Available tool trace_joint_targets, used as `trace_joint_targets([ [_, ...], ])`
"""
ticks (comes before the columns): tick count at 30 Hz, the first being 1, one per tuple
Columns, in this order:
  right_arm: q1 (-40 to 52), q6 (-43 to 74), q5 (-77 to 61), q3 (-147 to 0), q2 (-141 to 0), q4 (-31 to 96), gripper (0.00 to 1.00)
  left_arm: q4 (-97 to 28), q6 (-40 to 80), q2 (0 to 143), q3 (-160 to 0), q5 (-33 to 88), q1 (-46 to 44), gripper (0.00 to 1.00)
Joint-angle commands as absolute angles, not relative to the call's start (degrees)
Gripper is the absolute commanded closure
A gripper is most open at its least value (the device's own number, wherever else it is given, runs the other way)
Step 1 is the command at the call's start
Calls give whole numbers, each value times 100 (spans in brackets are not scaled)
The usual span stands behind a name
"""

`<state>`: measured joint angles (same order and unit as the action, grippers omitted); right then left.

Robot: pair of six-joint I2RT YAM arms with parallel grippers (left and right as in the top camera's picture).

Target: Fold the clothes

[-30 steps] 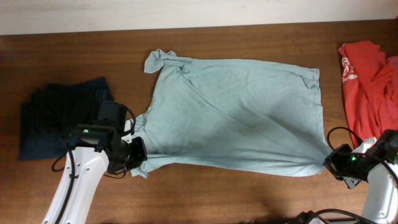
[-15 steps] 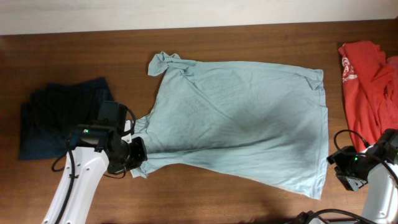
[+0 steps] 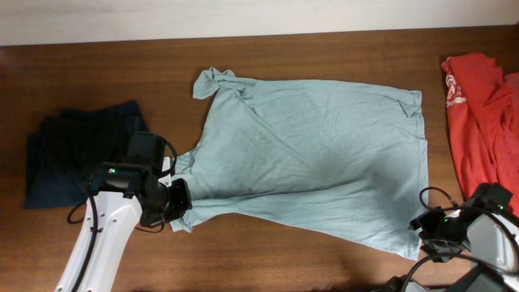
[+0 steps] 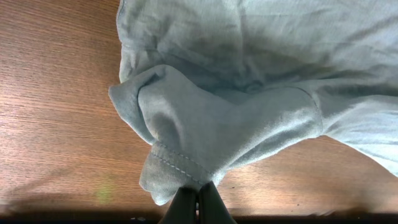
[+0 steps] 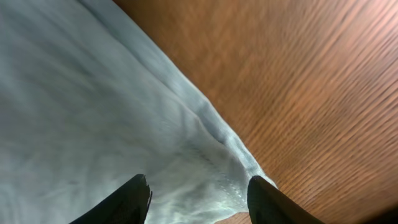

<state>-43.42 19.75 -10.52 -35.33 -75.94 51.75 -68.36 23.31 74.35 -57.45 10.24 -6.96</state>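
My right gripper will pinch that corner [image 5: 225,198] of the T-shirt lying loose at the near side, as only my left gripper holds the hem, before both fold the hem up.
Of the clothes, the pale grey-blue T-shirt [image 3: 308,154] lies spread across the middle of the table. My left gripper [image 3: 180,212] is at its near left corner, shut on a bunched fold of hem [image 4: 180,165]. The cloth rises from the closed left gripper [image 4: 198,202] in the left wrist view. My right gripper [image 3: 423,234] hovers at the shirt's near right corner, open. In the right wrist view its fingers [image 5: 134,199] straddle the right gripper's gap [image 5: 199,202], with the loose T-shirt corner [image 5: 205,162] lying below them.
A red shirt with white print [image 3: 478,105] is heaped at the right edge. A dark navy garment [image 3: 73,150] lies at the left, just behind my left arm. Bare wooden table [image 3: 324,259] shows along the near side and the far side.
My right gripper opened and let go of the shirt's near right corner, which dropped flat. The right arm then shifted left and nearer. The left gripper has not moved.
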Motion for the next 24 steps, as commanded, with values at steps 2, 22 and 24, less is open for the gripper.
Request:
trace_joint_targets([
  [2,-4316,2047,-982,-3315,-7865,5026,43,-6838,2220,7389,-5804,956,-696,99],
  [22,-4316,2043,-1284,-3271,-8025,5378,22,-6794,2220,7389,-5804,954,-696,100],
  [24,-4316,2045,-1286,-3264,-8025,5380,24,-6779,2220,7389,-5804,956,-696,99],
])
